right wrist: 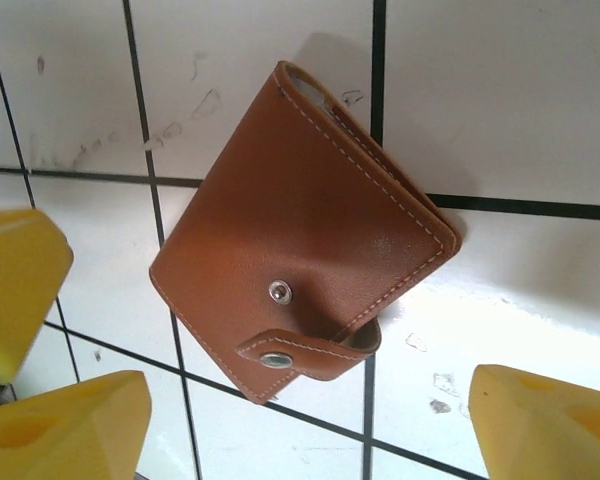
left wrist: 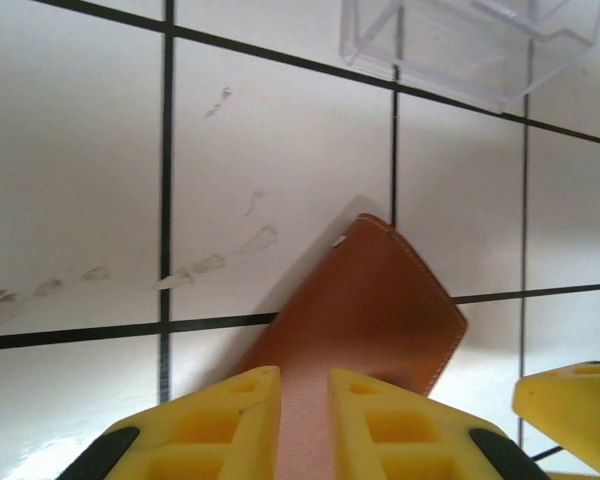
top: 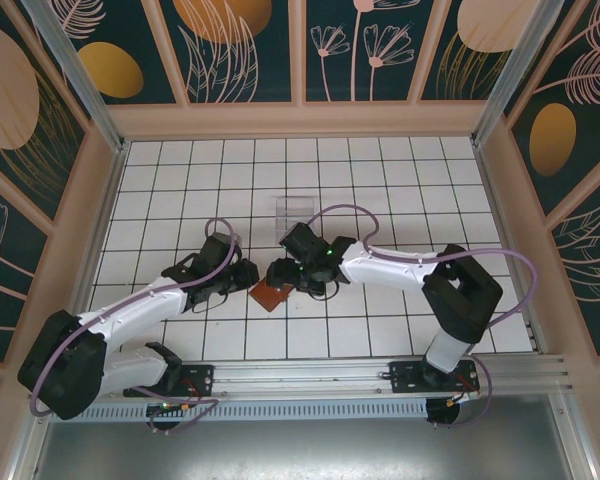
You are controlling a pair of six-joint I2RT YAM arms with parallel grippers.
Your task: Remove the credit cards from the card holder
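Observation:
The card holder is folded shut and its snap strap is loose below the stud, so next my right gripper pinches the strap (right wrist: 325, 354) and swings the holder open first.
The card holder (top: 271, 297) (left wrist: 380, 300) (right wrist: 300, 230) is a brown leather wallet, folded shut on the white tiles. Its snap strap (right wrist: 310, 355) hangs undone below the stud. The credit cards are hidden inside. My left gripper (top: 248, 277) (left wrist: 305, 390) is over the holder's near end, its yellow fingers (left wrist: 210, 420) a narrow slit apart with the leather face showing through. My right gripper (top: 280, 272) (right wrist: 305, 400) stands wide open just short of the strap corner, nothing between its fingers (right wrist: 550, 420). A left finger (right wrist: 20, 290) shows beside the holder, apart from its edge.
A clear plastic tray (top: 295, 212) (left wrist: 470, 40) stands on the tiles just beyond the holder. The dark, flower-printed walls in pale wooden frames (top: 300, 120) box in the tiled floor on three sides. Both arms reach in towards the middle from the near rail (top: 310, 375).

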